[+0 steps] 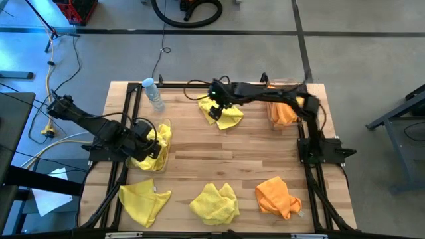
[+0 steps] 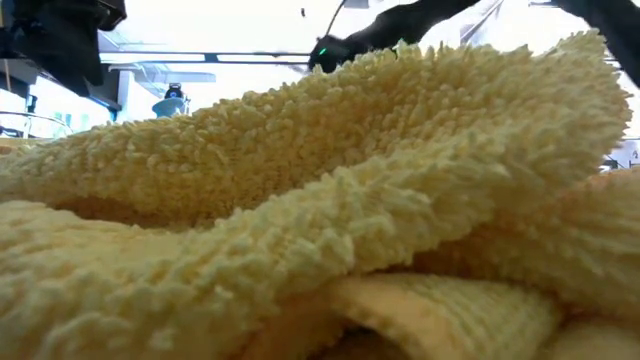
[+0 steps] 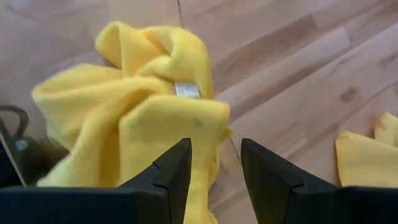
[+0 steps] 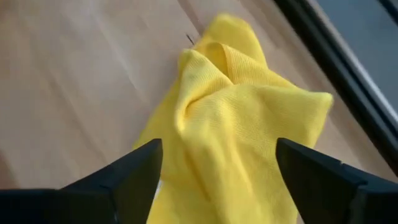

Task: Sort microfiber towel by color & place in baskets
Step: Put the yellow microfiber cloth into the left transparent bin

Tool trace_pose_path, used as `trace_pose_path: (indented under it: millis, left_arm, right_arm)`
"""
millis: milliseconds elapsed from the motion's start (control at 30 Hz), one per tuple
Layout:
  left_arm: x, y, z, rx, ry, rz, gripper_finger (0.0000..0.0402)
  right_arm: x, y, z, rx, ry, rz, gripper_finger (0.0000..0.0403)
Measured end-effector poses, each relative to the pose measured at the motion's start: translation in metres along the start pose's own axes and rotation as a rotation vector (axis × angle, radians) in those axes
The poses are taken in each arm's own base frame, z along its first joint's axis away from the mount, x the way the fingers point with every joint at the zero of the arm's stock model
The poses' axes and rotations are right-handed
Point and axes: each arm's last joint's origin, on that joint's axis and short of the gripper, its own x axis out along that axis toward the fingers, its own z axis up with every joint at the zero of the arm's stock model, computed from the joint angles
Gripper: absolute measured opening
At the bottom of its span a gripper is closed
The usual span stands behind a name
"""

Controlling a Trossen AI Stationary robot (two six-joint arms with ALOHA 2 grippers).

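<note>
The crumpled middle of the yellow towel (image 1: pixel 224 118) (image 4: pixel 217 177), lying near the table's far edge, will be gripped by my right gripper.
My left gripper (image 1: pixel 150 142) (image 3: pixel 214 171) is open and hovers over a heap of yellow towels (image 1: pixel 159 147) (image 3: pixel 143 106) lying in the left clear basket (image 1: pixel 167 123). My right gripper (image 1: pixel 216 108) (image 4: pixel 217 180) is wide open above a crumpled yellow towel (image 1: pixel 228 117) (image 4: pixel 230 112) that lies on the table near the far edge, with one finger on either side of it. Orange towels (image 1: pixel 285 110) fill the right basket (image 1: pixel 271 123). Along the near edge lie two yellow towels (image 1: pixel 143 200) (image 1: pixel 214 202) and an orange one (image 1: pixel 277 196).
A clear bottle with a blue cap (image 1: pixel 154 93) stands near the far-left corner, just beyond the left basket. A black frame (image 1: pixel 126 113) runs along the table's edges. In the low view a yellow towel (image 2: pixel 320 220) fills most of the picture. Bare wood (image 1: pixel 226 156) lies mid-table.
</note>
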Motion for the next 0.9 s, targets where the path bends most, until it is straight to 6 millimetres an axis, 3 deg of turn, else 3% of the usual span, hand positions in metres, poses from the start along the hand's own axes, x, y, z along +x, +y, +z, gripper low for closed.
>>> trace_pose_path:
  millis: [200, 400, 500, 600, 700, 833, 900]
  left_arm:
    - [0.001, 0.003, 0.010, 0.083, -0.073, 0.019, 0.0126]
    - [-0.008, 0.004, 0.020, 0.256, -0.270, -0.037, 0.0126]
    - [-0.014, 0.003, 0.025, 0.360, -0.359, -0.070, 0.0126]
    - [-0.018, 0.002, 0.028, 0.440, -0.412, -0.089, 0.0126]
    - [-0.020, 0.002, 0.033, 0.490, -0.442, -0.088, 0.0126]
    - [-0.018, 0.001, 0.041, 0.549, -0.453, -0.082, 0.0126]
    - [-0.018, -0.001, 0.047, 0.573, -0.457, -0.098, 0.0126]
  right_arm:
    - [0.043, -0.006, 0.011, 0.029, 0.220, -0.004, 0.0323]
    - [0.078, -0.008, -0.001, 0.024, 0.387, -0.028, 0.0321]
    - [0.084, -0.006, -0.009, 0.056, 0.420, -0.008, 0.0301]
    - [0.085, -0.002, -0.020, 0.093, 0.451, -0.014, 0.0246]
    - [0.079, 0.009, -0.030, 0.095, 0.444, -0.025, 0.0168]
    - [0.063, 0.023, -0.046, 0.103, 0.419, -0.012, 0.0047]
    - [0.048, 0.030, -0.055, 0.131, 0.409, 0.010, 0.0015]
